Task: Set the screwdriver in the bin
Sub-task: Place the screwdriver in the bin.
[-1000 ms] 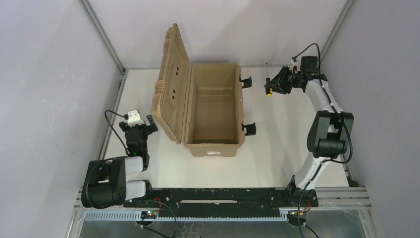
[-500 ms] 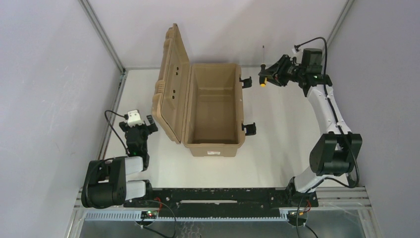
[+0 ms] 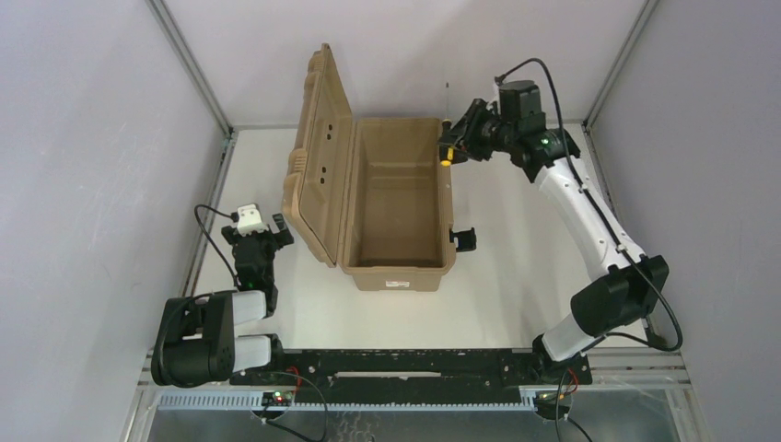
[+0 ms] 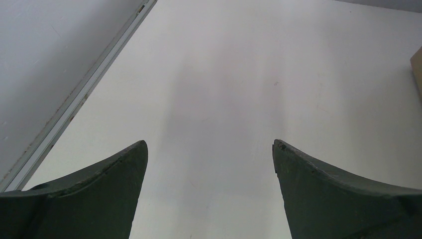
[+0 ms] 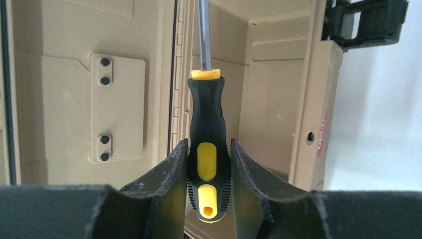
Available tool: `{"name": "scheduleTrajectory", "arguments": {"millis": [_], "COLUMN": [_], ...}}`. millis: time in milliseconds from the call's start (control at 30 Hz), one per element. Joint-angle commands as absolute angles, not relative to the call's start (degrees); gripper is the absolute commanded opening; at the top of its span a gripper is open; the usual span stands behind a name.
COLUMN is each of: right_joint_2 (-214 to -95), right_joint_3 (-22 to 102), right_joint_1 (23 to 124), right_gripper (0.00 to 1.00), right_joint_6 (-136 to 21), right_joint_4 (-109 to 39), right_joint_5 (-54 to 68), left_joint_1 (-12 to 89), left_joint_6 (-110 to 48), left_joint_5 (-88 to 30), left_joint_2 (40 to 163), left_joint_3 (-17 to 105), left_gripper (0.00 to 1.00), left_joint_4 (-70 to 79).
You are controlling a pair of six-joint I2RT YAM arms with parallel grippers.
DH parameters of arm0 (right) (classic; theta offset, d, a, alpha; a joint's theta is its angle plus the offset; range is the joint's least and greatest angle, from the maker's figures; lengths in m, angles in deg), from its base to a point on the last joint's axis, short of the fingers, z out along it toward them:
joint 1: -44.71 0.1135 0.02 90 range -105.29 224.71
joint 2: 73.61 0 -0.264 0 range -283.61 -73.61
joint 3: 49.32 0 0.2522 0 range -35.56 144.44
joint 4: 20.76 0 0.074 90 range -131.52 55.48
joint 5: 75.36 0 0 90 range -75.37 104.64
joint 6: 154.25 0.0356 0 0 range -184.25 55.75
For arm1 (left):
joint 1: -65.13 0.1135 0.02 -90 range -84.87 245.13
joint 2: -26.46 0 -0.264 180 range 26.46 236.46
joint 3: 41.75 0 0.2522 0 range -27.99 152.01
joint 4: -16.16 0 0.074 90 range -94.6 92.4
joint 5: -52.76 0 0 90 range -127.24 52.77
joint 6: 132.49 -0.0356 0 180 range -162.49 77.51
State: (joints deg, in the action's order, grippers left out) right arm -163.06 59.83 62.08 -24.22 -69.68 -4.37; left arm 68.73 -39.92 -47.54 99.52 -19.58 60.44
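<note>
I will set the screwdriver down on the middle of the tan bin's bottom (image 3: 405, 210) using my right gripper. The screwdriver is in the air at the bin's corner.
The tan bin (image 3: 398, 265) stands in the middle of the table with its ribbed lid (image 3: 318, 157) swung open to the left. My right gripper (image 3: 451, 143) is shut on the screwdriver (image 3: 447, 138) and holds it in the air at the bin's far right corner, shaft pointing away. In the right wrist view the black and yellow handle (image 5: 208, 149) is clamped between my fingers (image 5: 169, 174), with the bin's inside (image 5: 263, 99) behind it. My left gripper (image 3: 261, 235) is open and empty, low over the table left of the bin (image 4: 417, 69).
Black latches (image 3: 462, 238) hang on the bin's right side, one also in the right wrist view (image 5: 366, 22). A white label (image 3: 398, 284) is on the bin's near wall. Metal frame rails (image 3: 210, 203) edge the white table; grey walls enclose it.
My right arm has swung left with the screwdriver, from right of the bin to its far right corner. The left arm has not moved.
</note>
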Motion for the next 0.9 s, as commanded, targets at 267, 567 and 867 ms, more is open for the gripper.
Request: {"name": "scheduleTrajectory", "arguments": {"millis": [267,567,867], "right_joint_2": [-172.6,-185.2,-193.7], "right_joint_3": [68.0,71.8,71.8], "right_joint_1": [77.0,82.3,83.2], "right_gripper": [0.3,0.29,0.28], "right_joint_6": [-24.1,-23.2,-23.9], "right_joint_4": [-78.5,-81.0,-78.9], "right_joint_5": [20.4,27.4,27.2], "left_joint_1": [68.7,68.7,68.7], "left_joint_6": [-40.7,-40.8,-40.7], "left_joint_5": [-47.6,-47.7,-47.7], "left_joint_2": [98.5,98.6,98.5], "left_joint_3": [-17.0,-17.0,-17.0], "left_gripper": [1.0,1.0,1.0], "left_joint_4": [62.7,62.7,62.7]}}
